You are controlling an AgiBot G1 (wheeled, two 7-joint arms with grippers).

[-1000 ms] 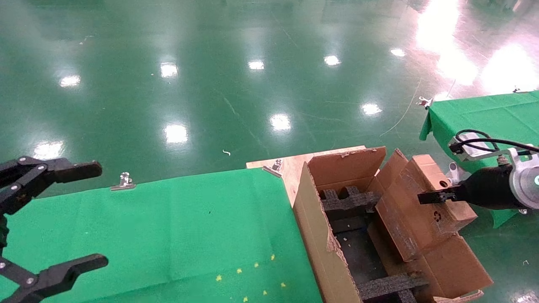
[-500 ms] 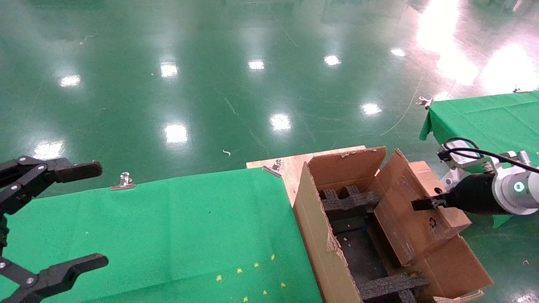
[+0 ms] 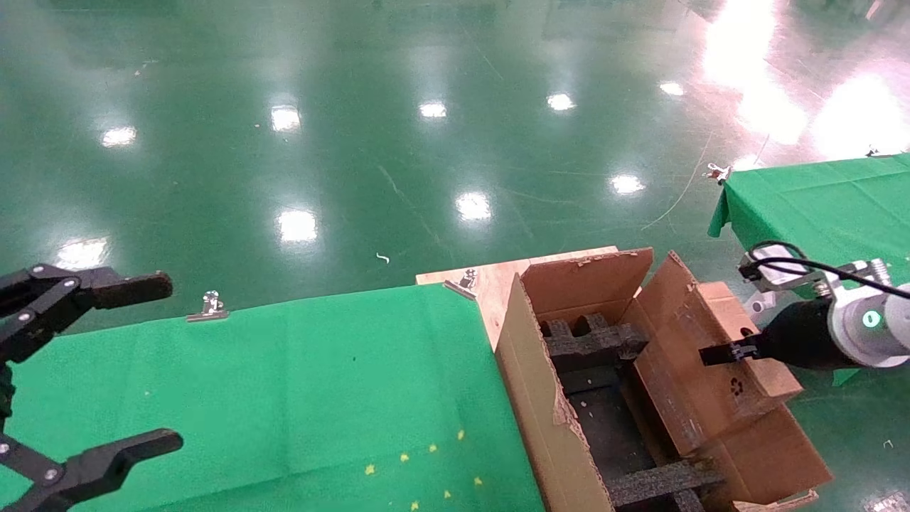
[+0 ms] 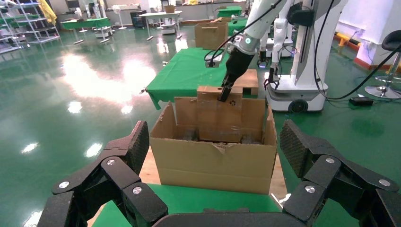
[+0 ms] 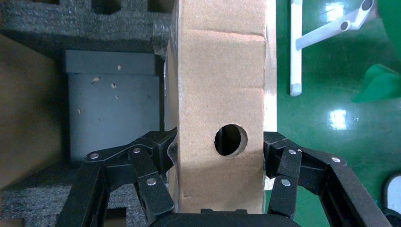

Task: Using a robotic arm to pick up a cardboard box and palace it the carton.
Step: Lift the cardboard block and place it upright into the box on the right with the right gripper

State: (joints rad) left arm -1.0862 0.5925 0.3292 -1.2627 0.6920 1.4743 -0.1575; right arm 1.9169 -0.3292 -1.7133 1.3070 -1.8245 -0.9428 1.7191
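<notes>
Next, my right gripper lets go of the cardboard box in the slot (image 3: 658,417) between the black panel and the side of the carton.
The small brown cardboard box (image 3: 711,384), with a round hole in one face (image 5: 231,140), hangs tilted over the right side of the large carton (image 3: 540,398), its lower end inside by the right flap. My right gripper (image 3: 739,348) on the white robotic arm (image 3: 874,320) is shut on the box, one finger on each side (image 5: 219,146). Black foam inserts (image 3: 590,341) line the carton. My left gripper (image 3: 167,363) is open and empty over the green table at the far left. The left wrist view shows the carton (image 4: 213,161) and the held box (image 4: 220,111).
The green-clothed table (image 3: 298,384) lies left of the carton, with metal clips (image 3: 210,307) on its far edge. A second green table (image 3: 825,199) stands at the right behind the arm. Glossy green floor surrounds everything.
My right gripper has carried the cardboard box slightly down and lower into the carton's right side. The left gripper has not moved.
</notes>
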